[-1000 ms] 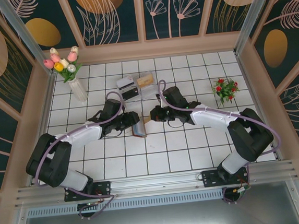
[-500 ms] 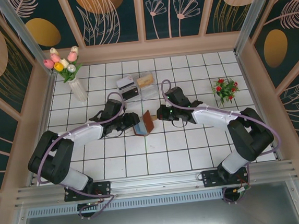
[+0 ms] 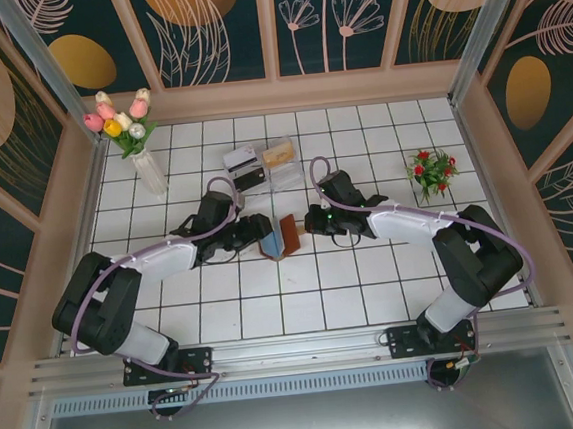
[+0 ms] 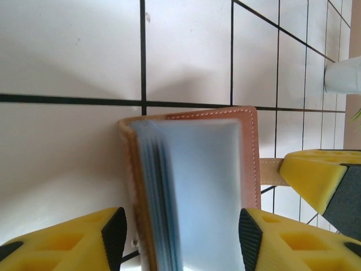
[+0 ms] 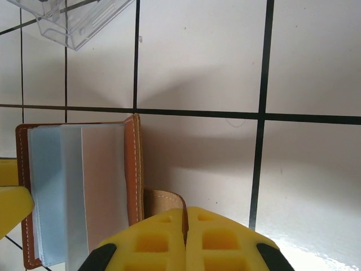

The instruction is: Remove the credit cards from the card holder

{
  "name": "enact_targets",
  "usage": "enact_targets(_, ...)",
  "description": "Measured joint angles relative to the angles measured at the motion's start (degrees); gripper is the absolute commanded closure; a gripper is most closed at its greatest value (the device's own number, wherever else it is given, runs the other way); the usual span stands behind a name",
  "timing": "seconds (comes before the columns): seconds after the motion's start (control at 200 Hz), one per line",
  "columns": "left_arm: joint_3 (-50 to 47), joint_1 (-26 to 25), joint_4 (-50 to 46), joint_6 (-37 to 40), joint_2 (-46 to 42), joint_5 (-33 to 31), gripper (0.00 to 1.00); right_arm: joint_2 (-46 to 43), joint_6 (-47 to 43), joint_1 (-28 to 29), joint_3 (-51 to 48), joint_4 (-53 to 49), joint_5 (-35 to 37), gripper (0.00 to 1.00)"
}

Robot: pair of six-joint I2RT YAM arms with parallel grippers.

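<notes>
The card holder's cover is half open and loose in the left gripper's fingers, so that gripper should first pinch its edge [image 4: 131,144] and spread the card holder wide.
The card holder [image 3: 286,236] stands opened on the tiles between the two grippers, brown outside and blue-grey inside. In the left wrist view the card holder [image 4: 197,186] lies between the fingers of my left gripper [image 4: 180,240], which is open, with a small gap at the left pad. My right gripper [image 5: 186,213] is shut on the holder's brown strap [image 5: 163,199], beside the opened flap [image 5: 84,192]. The credit cards are hidden; thin blue-grey leaves [image 4: 158,192] show edge-on, and I cannot tell cards from sleeves. In the top view my left gripper [image 3: 255,231] and right gripper [image 3: 310,220] flank the holder.
A clear plastic two-compartment tray [image 3: 262,163] sits just behind the grippers, its corner [image 5: 73,20] in the right wrist view. A vase of tulips [image 3: 146,165] stands at the back left, a red flower pot [image 3: 431,172] at the right.
The holder has shifted right from a low lie by the left gripper and now stands opened. The right gripper has drawn slightly right with the strap.
</notes>
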Motion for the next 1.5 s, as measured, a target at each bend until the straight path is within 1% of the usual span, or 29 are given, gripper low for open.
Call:
enact_targets(0.24,-1.1,0.0,0.3,-0.5,-0.9,0.0,0.65,0.1,0.0,0.0,0.0,-0.3,0.0,0.99)
enact_targets(0.37,-1.2,0.0,0.6,-0.5,-0.9,0.0,0.68,0.1,0.0,0.0,0.0,-0.4,0.0,0.99)
enact_targets(0.45,-1.2,0.0,1.1,-0.5,-0.9,0.2,0.67,0.1,0.0,0.0,0.0,-0.5,0.0,0.99)
enact_targets(0.525,-1.2,0.0,1.6,-0.6,-0.9,0.5,0.60,0.1,0.0,0.0,0.0,-0.5,0.0,0.99)
enact_targets(0.621,-1.2,0.0,1.8,-0.5,-0.9,0.6,0.57,0.1,0.0,0.0,0.0,-0.5,0.0,0.99)
enact_targets(0.711,-1.2,0.0,1.8,-0.5,-0.9,0.6,0.57,0.1,0.0,0.0,0.0,-0.5,0.0,0.99)
enact_targets(0.791,-1.2,0.0,1.8,-0.5,-0.9,0.6,0.59,0.1,0.0,0.0,0.0,-0.5,-0.1,0.99)
enact_targets(0.941,-1.2,0.0,1.7,-0.2,-0.9,0.6,0.58,0.1,0.2,0.0,0.0,-0.5,-0.3,0.99)
enact_targets(1.246,-1.2,0.0,0.9,0.8,-0.3,0.5,0.58,0.1,0.2,0.0,0.0,0.6,-3.9,0.98)
enact_targets(1.421,-1.2,0.0,0.8,1.8,-0.4,0.6,0.50,0.0,0.0,0.1,0.0,1.6,-5.9,0.98)
enact_targets(1.501,-1.2,0.0,1.0,1.9,-0.6,1.2,0.44,-0.5,0.0,0.2,0.0,2.0,-6.4,0.98)
